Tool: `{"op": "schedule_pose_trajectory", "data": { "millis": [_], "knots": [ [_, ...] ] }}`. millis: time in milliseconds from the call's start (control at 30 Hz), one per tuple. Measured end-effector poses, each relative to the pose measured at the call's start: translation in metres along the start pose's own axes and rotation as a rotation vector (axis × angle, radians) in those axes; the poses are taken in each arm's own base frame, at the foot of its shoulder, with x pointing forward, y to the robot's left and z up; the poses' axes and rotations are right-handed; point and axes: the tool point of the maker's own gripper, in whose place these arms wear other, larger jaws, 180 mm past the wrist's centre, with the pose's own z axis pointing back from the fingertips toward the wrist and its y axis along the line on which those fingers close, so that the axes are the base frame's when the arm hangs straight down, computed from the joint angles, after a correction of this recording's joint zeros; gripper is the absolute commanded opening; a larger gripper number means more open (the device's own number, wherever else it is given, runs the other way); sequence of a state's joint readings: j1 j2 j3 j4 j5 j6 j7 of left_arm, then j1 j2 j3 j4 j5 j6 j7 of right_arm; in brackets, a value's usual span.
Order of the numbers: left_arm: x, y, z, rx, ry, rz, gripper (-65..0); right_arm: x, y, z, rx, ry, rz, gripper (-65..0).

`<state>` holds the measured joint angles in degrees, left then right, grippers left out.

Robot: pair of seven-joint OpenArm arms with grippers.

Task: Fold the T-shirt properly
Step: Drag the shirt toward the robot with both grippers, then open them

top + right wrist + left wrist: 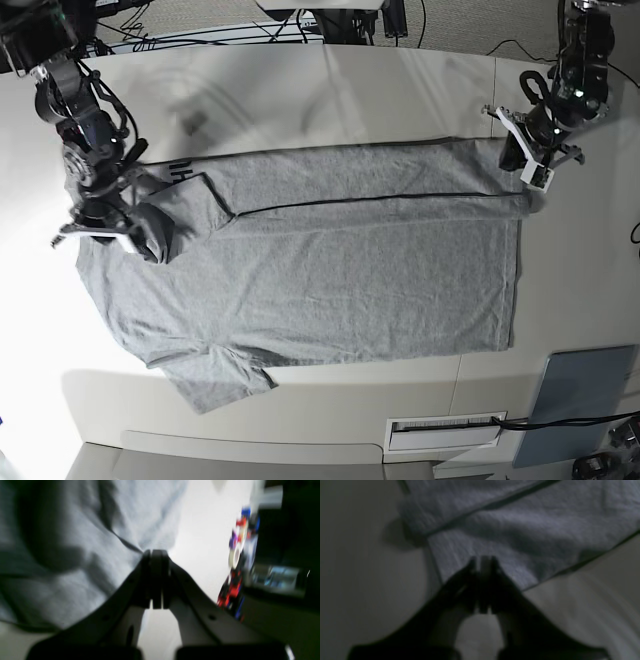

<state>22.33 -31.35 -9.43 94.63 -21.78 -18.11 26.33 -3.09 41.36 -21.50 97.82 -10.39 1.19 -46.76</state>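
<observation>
The robot's right gripper needs to press its closed fingertips onto the T-shirt and drag it closer to the robot before opening. The T-shirt now lies spread on the table [114, 135].
The heather-grey T-shirt [330, 270] lies spread flat on the white table [300, 90], plain side up, with its far long edge folded over toward the middle. Black lettering peeks out near the left sleeve [180, 172]. My right gripper [135, 232] sits at the shirt's left end, shut on a pinch of the T-shirt [75, 555]; folds of cloth run into its fingertips [155, 552]. My left gripper [528, 165] is at the right hem corner. In the left wrist view its fingers [483, 562] are shut on the T-shirt's corner, holding it.
A flat blue-grey panel [585, 405] lies at the near right corner, with a white slotted plate [445, 432] beside it. Cables [150, 30] run along the far edge. Blurred colourful objects [237, 555] and dark equipment show right of the right gripper.
</observation>
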Motion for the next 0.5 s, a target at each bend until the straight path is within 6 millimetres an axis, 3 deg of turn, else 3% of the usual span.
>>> {"op": "schedule_pose_trajectory", "data": {
  "millis": [167, 333, 433, 500],
  "knots": [
    [0.012, -0.004, -0.008, 0.053, -0.069, 0.107, -65.0, -0.018, 0.014, 0.005, 0.099, -0.003, -0.245, -65.0],
    [0.024, -0.014, -0.016, 0.049, -0.112, 0.158, -65.0, -0.024, 0.026, 0.001, 0.176, -0.025, -0.391, -65.0],
    [0.027, -0.021, -0.023, 0.039, -0.124, 0.196, -65.0, -0.039, 0.049, -0.008, 0.226, 0.011, -0.424, -65.0],
    [0.017, -0.021, -0.029, 0.044, -0.105, 0.226, -65.0, -0.051, 0.063, -0.012, 0.244, 0.042, -0.438, -65.0]
  ]
}}
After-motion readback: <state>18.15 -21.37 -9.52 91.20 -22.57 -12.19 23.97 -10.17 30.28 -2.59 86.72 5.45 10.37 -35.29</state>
